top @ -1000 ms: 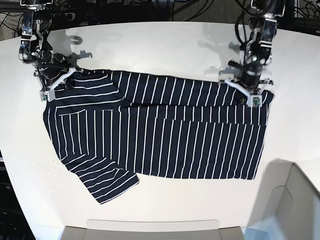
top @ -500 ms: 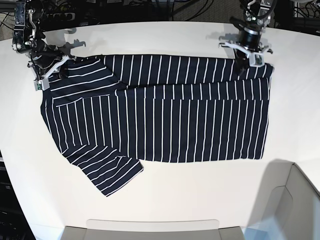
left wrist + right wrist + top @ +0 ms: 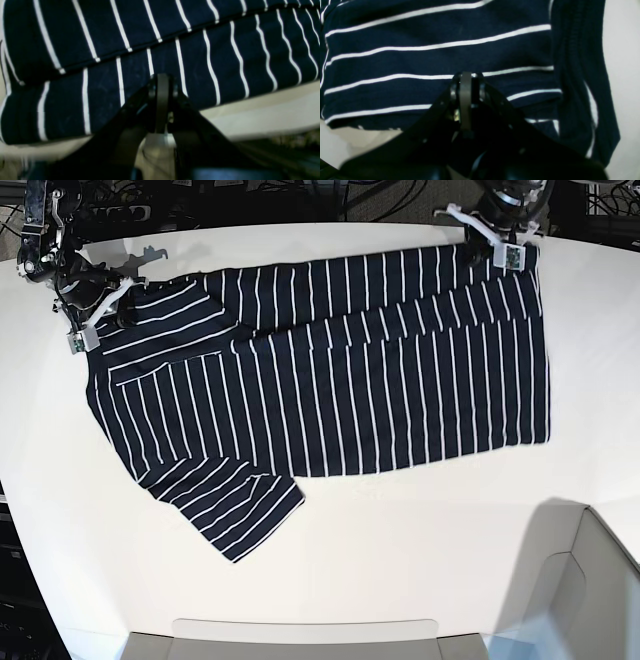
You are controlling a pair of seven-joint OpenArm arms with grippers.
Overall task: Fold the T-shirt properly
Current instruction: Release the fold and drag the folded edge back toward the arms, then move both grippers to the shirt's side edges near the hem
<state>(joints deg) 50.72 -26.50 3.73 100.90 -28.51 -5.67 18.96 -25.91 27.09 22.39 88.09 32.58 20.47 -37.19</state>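
Next, my right gripper should move outward along the T-shirt's side edge (image 3: 92, 290) and open above it, leaving the shirt's corner back near my arms. The T-shirt now lies folded over on the table.
The T-shirt (image 3: 330, 380), dark navy with white pinstripes, lies spread on the white table (image 3: 400, 560), one sleeve pointing to the near left. My left gripper (image 3: 497, 240) is at the shirt's far right corner, shut on the cloth's edge. My right gripper (image 3: 92, 315) is at the far left corner, by the other sleeve, also shut on the cloth. In the left wrist view the closed fingertips (image 3: 162, 80) press against the striped T-shirt (image 3: 225, 50), where a folded layer shows. In the right wrist view the closed fingertips (image 3: 466, 78) meet the T-shirt (image 3: 420, 57).
A grey bin (image 3: 585, 580) stands at the near right corner and a flat grey tray (image 3: 300, 635) at the near edge. Dark cables (image 3: 300, 195) run beyond the table's far edge. The table curves away at the left.
Both grippers have moved toward the far edge, dragging the shirt's upper edge with them. The shirt now lies farther back and more spread out, tilted up to the right.
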